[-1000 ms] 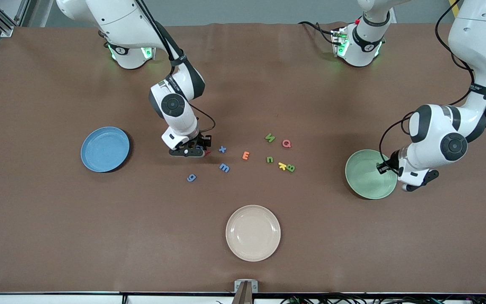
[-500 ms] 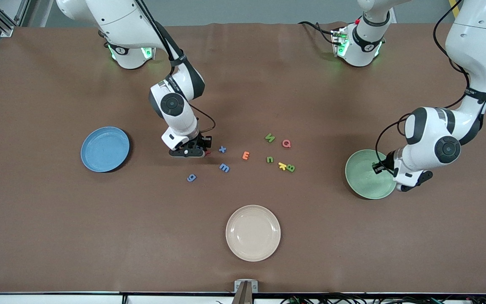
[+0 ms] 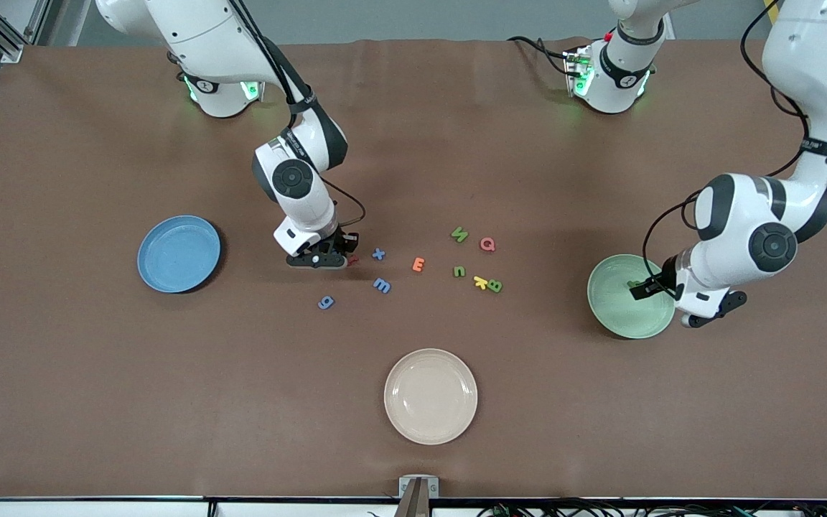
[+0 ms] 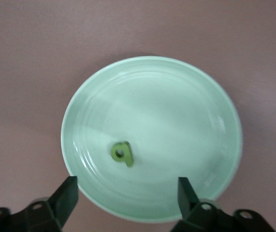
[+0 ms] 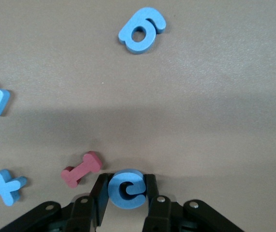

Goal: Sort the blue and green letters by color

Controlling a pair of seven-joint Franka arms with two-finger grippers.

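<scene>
The robot's right gripper should release the blue letter e on the blue plate [image 3: 206, 263], close to the plate's rim that faces the loose letters.
My right gripper [image 3: 327, 255] is down at the table with its jaws shut on a blue letter e [image 5: 126, 188]. A red letter [image 5: 81, 169] lies right beside it. Three more blue letters lie loose nearby: an x [image 3: 378, 253], an m [image 3: 382, 286] and a g [image 3: 326, 302]. Toward the left arm's end lie three green letters, an N [image 3: 459, 233], an n [image 3: 459, 271] and a B [image 3: 494, 286]. My left gripper [image 4: 127, 186] hangs open over the green plate [image 3: 614, 316], and one green letter [image 4: 122, 153] lies in that plate [image 4: 176, 121].
A blue plate [image 3: 179, 253] sits toward the right arm's end. A cream plate [image 3: 431, 396] lies nearest the front camera. An orange E [image 3: 418, 264], a pink Q [image 3: 487, 244] and a yellow k [image 3: 481, 281] lie among the green letters.
The left gripper has opened over the green plate, and the green letter now lies in it. The right gripper's jaws have closed in on the blue e.
</scene>
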